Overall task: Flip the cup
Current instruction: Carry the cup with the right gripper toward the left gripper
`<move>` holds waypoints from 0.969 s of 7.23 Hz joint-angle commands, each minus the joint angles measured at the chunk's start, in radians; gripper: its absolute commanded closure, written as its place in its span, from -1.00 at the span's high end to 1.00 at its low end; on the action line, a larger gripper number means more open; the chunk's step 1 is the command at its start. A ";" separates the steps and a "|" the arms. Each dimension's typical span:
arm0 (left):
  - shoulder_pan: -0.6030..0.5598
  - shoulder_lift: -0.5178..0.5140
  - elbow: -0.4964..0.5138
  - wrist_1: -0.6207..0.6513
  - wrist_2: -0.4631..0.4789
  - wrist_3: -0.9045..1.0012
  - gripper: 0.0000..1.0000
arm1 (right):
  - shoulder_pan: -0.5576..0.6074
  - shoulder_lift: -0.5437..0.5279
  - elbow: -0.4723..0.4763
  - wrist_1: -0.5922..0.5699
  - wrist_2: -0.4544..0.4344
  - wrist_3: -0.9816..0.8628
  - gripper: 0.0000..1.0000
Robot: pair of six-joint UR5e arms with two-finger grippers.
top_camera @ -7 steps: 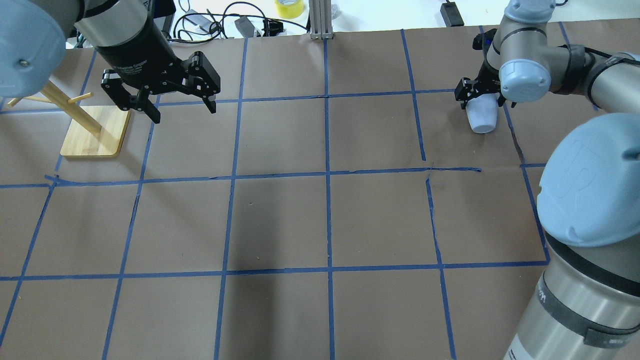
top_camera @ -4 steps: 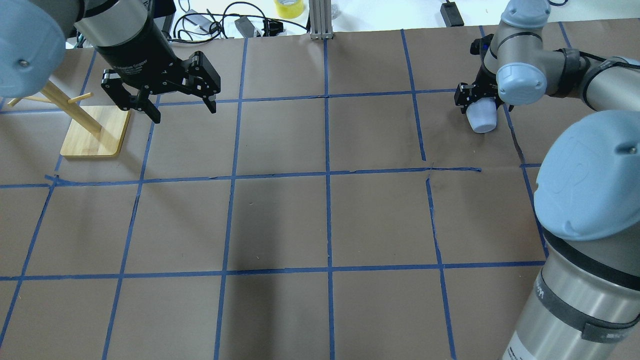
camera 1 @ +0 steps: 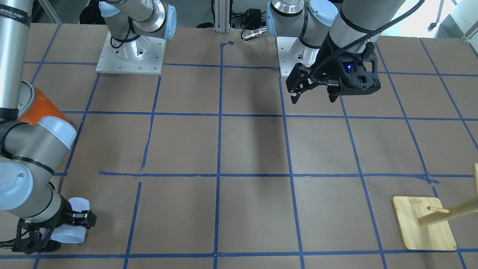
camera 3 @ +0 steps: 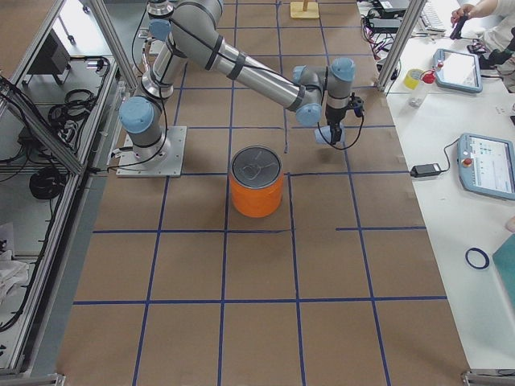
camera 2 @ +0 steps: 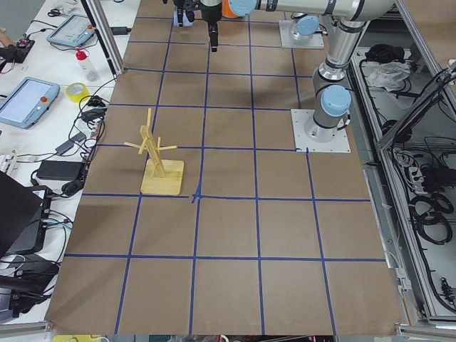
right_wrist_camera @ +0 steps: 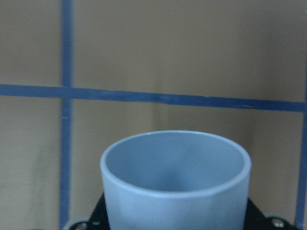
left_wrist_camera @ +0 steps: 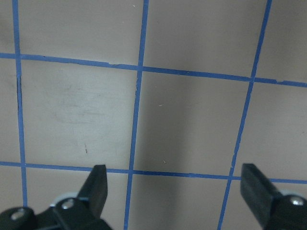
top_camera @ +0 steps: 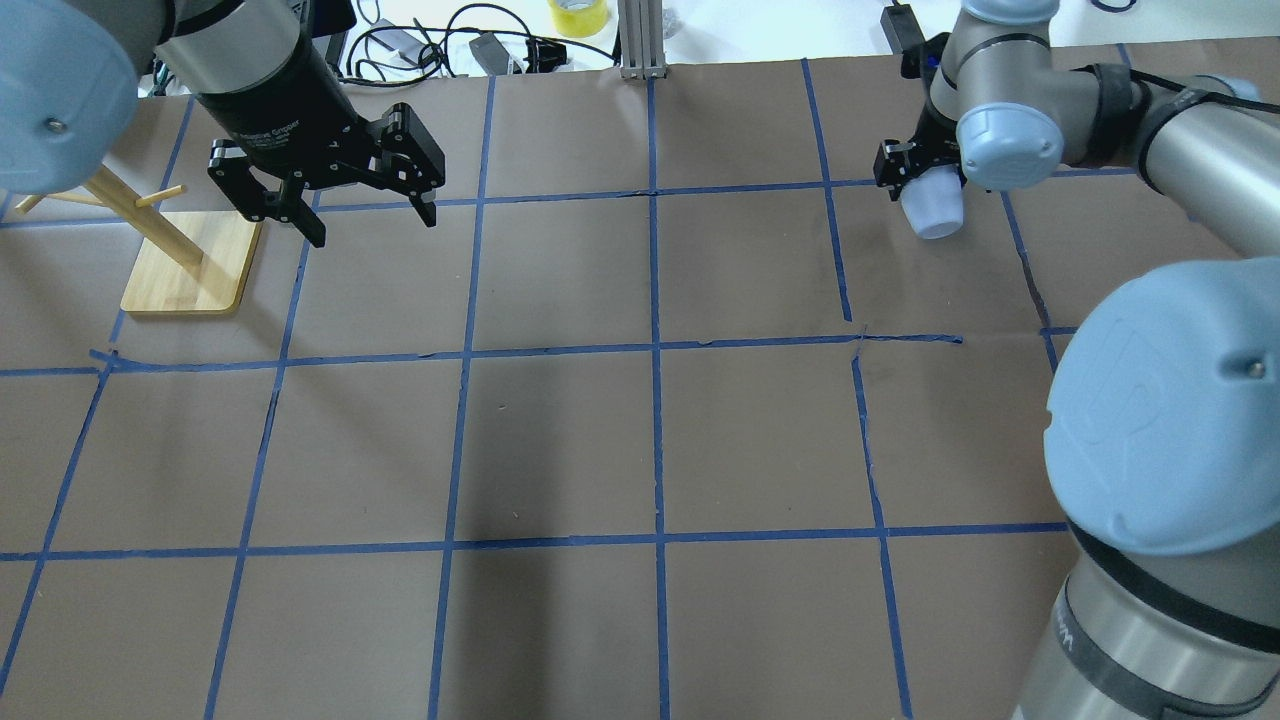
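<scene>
The robot's right gripper will set the pale lavender-blue cup down by the crosswise blue tape in the middle of the table (camera 1: 250, 181).
The pale lavender-blue cup (top_camera: 932, 212) is held in my right gripper (top_camera: 922, 192), which is shut on its side at the far right of the table. The cup is tilted well off upright. It also shows at the lower left of the front view (camera 1: 71, 235), with the gripper (camera 1: 56, 228) around it. In the right wrist view the cup's open mouth (right_wrist_camera: 175, 165) with its darker inside fills the lower half. My left gripper (top_camera: 372, 228) is open and empty, above the far left of the table, and its fingers (left_wrist_camera: 98, 184) stand wide apart.
A wooden peg stand (top_camera: 190, 265) sits at the far left, just beside my left gripper. A large orange can (camera 3: 257, 182) with a metal lid stands near the right arm's elbow. Cables and a yellow tape roll (top_camera: 577, 14) lie beyond the table's far edge.
My right gripper has carried the cup farther from me and a little leftward. The left gripper has barely moved and stays open.
</scene>
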 commanded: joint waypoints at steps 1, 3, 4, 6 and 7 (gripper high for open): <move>0.000 0.000 0.000 0.000 0.000 -0.001 1.00 | 0.204 -0.025 -0.005 -0.063 -0.004 -0.036 -0.77; 0.000 0.003 -0.001 0.000 0.000 0.000 1.00 | 0.351 -0.022 0.009 -0.128 -0.004 -0.306 -0.76; 0.000 0.000 0.000 0.000 0.000 0.000 1.00 | 0.426 -0.019 0.015 -0.155 0.002 -0.470 -0.75; 0.000 0.001 0.000 0.000 0.000 -0.001 1.00 | 0.513 0.036 0.018 -0.201 0.006 -0.616 -0.66; 0.000 0.001 0.000 0.000 0.000 0.000 1.00 | 0.537 0.065 0.018 -0.243 0.003 -0.778 -0.66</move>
